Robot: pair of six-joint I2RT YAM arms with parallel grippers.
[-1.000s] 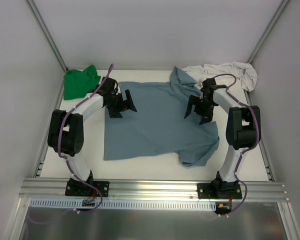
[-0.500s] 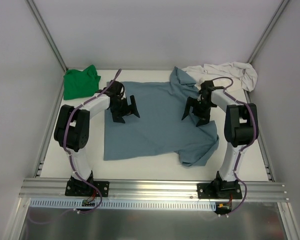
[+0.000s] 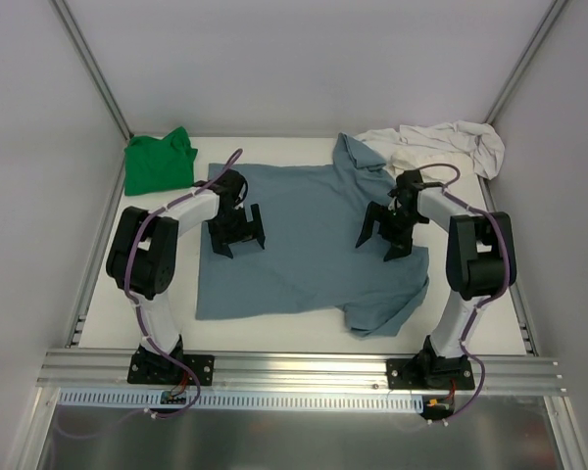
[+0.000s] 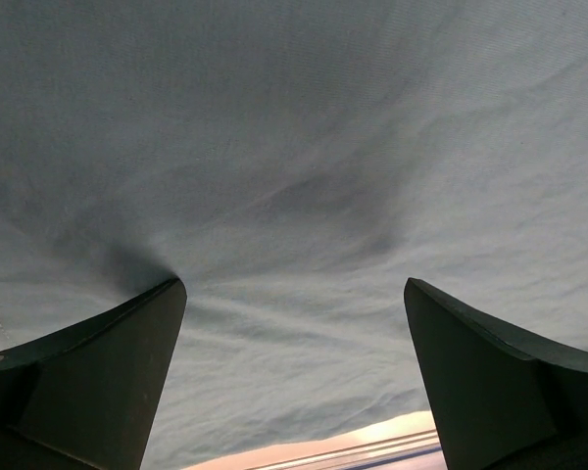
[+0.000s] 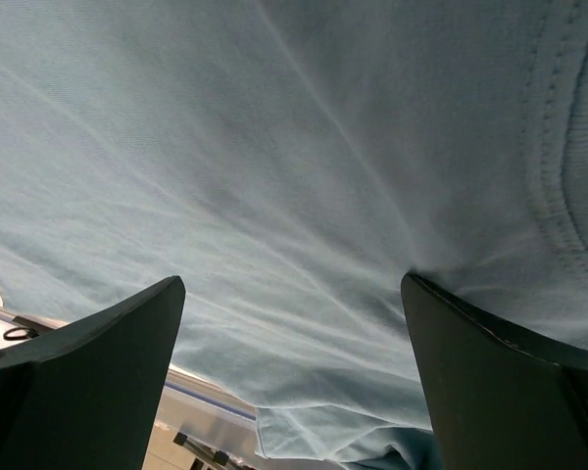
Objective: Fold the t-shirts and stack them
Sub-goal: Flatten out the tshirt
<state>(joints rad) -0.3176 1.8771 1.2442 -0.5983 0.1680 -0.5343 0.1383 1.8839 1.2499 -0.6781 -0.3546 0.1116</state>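
Observation:
The robot's right gripper will next go to the slate-blue t-shirt's back sleeve, beside the cream t-shirt, and close on the sleeve's fold (image 3: 374, 164).
The slate-blue t-shirt (image 3: 309, 245) lies spread flat on the white table, one sleeve folded at the back right. Its cloth fills the left wrist view (image 4: 304, 147) and the right wrist view (image 5: 294, 157). My left gripper (image 3: 236, 232) stands open, fingertips pressed down on the shirt's left side, and the cloth puckers at its left fingertip (image 4: 167, 289). My right gripper (image 3: 385, 230) is open too, pressing the shirt's right side near a seam. The green t-shirt (image 3: 159, 160) is bunched at the back left. The cream t-shirt (image 3: 441, 145) lies crumpled at the back right.
White walls enclose the table on three sides. An aluminium rail (image 3: 294, 367) with both arm bases runs along the near edge. Bare table (image 3: 108, 294) shows to the left of the blue shirt and in a strip in front of it.
Both grippers have moved toward the near edge while pressed on the blue shirt. The shirt has slid with them, its near hem now closer to the rail and skewed leftward.

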